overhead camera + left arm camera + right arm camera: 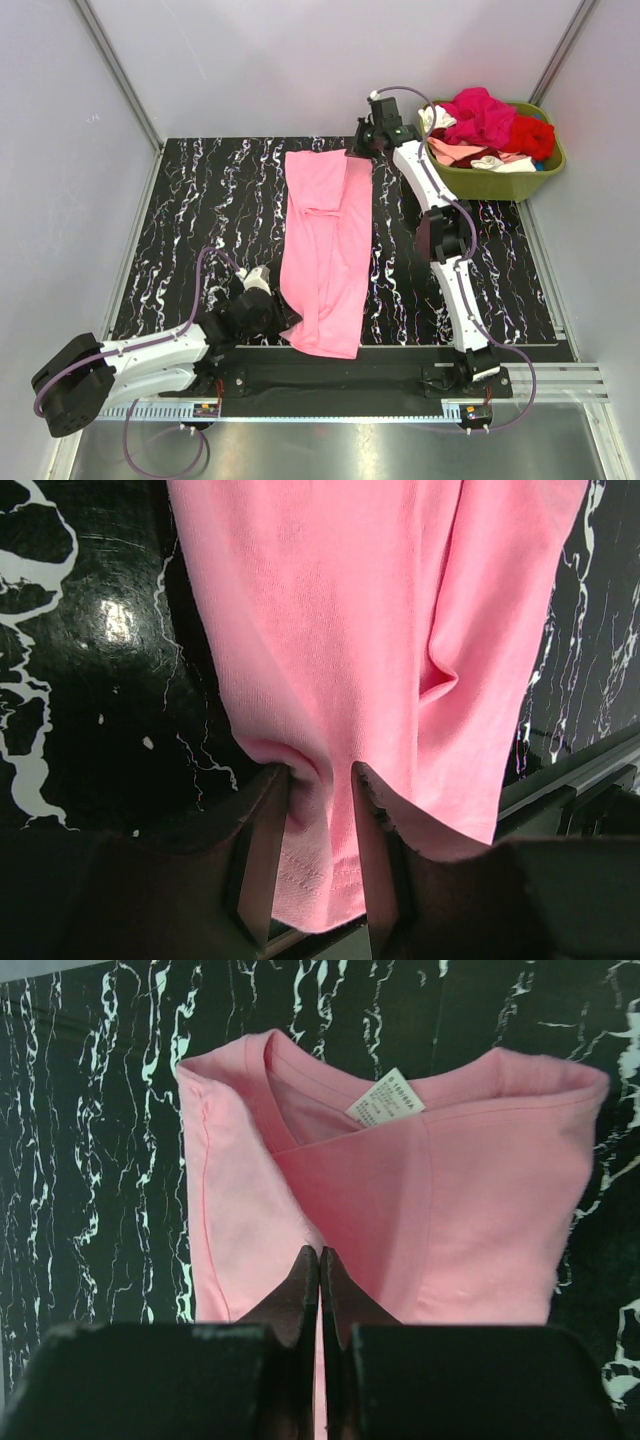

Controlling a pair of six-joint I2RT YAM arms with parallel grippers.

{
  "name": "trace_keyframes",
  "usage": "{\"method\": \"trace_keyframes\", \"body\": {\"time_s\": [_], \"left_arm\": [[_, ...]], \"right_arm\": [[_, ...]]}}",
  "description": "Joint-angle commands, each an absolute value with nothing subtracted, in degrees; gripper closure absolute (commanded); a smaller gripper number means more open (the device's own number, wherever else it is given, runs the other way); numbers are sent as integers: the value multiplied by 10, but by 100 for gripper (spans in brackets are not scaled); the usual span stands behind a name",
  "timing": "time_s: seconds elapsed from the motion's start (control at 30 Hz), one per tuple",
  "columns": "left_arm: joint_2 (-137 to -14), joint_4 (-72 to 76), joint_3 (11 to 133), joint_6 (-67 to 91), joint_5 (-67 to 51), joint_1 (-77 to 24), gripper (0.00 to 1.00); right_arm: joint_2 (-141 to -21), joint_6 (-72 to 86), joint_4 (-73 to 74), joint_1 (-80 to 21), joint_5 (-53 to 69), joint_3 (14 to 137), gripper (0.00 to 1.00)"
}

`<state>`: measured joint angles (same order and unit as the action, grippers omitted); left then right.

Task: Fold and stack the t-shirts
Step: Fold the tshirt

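Next, I open my left gripper wider, move it off the fold and take the near hem's corner [290, 912], because a puckered fold bunches up the pink t-shirt's side above its near hem.
A medium pink t-shirt [325, 240] lies folded into a long strip down the middle of the black marbled table [200, 220]. My left gripper [280, 318] is at its near hem. In the left wrist view the jaws [320, 770] stand apart, astride a puckered fold of the pink t-shirt [330, 630]. My right gripper [355, 150] is at the far collar end. In the right wrist view it [320, 1250] is pinched shut on the pink t-shirt [470, 1220], near a white neck label [385, 1100]. More t-shirts, magenta [480, 115], red [530, 135], pale pink [455, 152] and white [435, 118], are piled in the tub.
An olive-green plastic tub [500, 183] stands at the back right corner, beside the right arm's forearm. Pale walls with metal posts enclose the table on three sides. A metal rail [350, 400] runs along the near edge by the arm bases.
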<state>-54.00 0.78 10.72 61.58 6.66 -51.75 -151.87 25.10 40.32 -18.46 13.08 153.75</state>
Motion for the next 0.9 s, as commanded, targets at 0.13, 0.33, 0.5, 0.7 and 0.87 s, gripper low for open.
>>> {"method": "trace_keyframes", "body": {"time_s": [0.13, 0.33, 0.5, 0.7, 0.87], "left_arm": [[-558, -64, 78, 606, 86, -520, 61], [-559, -64, 79, 606, 87, -520, 61], [-563, -64, 81, 606, 86, -520, 61], [-563, -71, 84, 606, 88, -520, 63], [-519, -133, 98, 618, 98, -520, 62]], "right_arm": [[-1484, 253, 394, -156, 128, 1565, 100], [-1491, 253, 396, -148, 121, 1550, 100], [-1499, 251, 400, -141, 121, 1539, 60], [-1497, 265, 442, -122, 77, 1521, 25], [-1395, 268, 475, -111, 72, 1414, 23]]}}
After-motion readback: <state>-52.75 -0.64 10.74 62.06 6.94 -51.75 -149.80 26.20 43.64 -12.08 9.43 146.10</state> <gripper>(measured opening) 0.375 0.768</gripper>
